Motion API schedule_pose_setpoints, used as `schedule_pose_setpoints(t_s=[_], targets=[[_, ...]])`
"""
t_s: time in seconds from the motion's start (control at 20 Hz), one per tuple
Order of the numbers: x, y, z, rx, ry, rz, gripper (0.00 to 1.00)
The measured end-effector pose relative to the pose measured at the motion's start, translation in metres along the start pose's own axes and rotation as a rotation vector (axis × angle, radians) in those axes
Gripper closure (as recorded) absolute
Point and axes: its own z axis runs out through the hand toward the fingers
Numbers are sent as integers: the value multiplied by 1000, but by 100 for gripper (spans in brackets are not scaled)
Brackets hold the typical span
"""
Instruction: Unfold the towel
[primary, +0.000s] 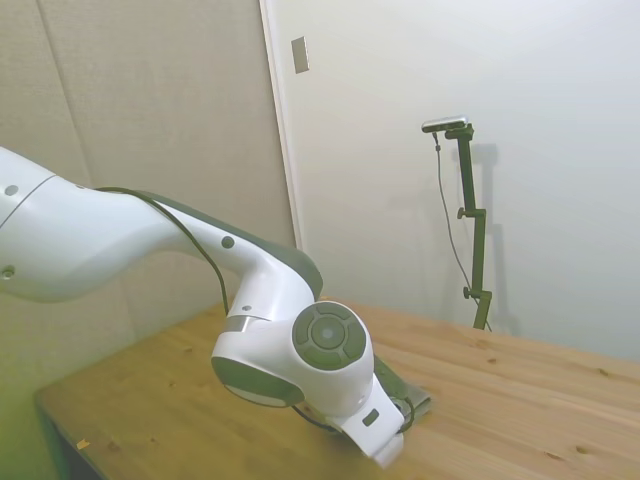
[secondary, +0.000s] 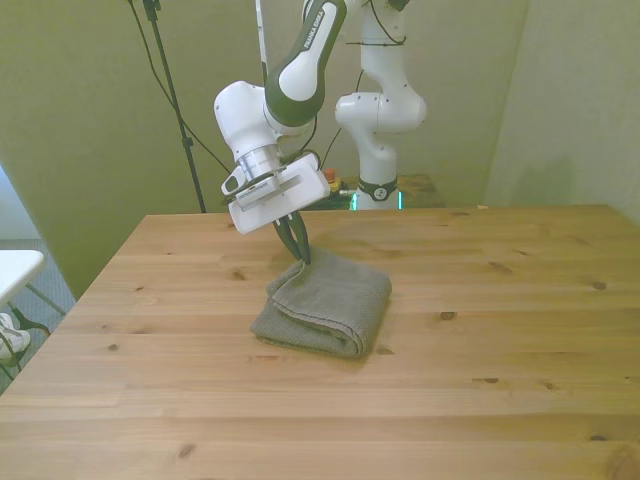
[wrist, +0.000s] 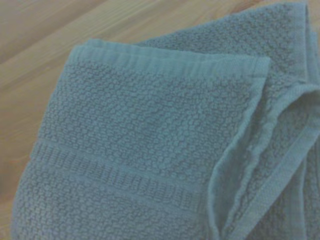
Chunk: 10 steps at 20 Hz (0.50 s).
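Note:
The bare table (primary: 272, 345) is beside the folded pad, to my left. I will let go of the towel's top corner there with my gripper.
The grey-green towel (secondary: 325, 302) lies folded in a thick pad on the wooden table (secondary: 480, 400), a little toward the front view's left of the middle. My gripper (secondary: 300, 256) stands at the towel's far left corner, fingers pressed together on the top layer's corner, which rises to a small peak. The wrist view is filled by the towel (wrist: 150, 145), its top layer's hemmed edge turned up over the layers beneath. In the side view the arm hides the gripper, and only a strip of the towel (primary: 412, 394) shows behind it.
Bare table surrounds the towel on all sides in the front view. The robot's base (secondary: 378, 190) stands behind the far edge. A white object (secondary: 15, 268) sits off the table at the front view's left.

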Motion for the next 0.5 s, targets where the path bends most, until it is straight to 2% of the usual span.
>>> schedule_pose_setpoints(t_s=[0.25,0.5], targets=[[-7,-29,-8,30,-4,-50,100],[-26,-78,-19,48,-1,-121,100]])
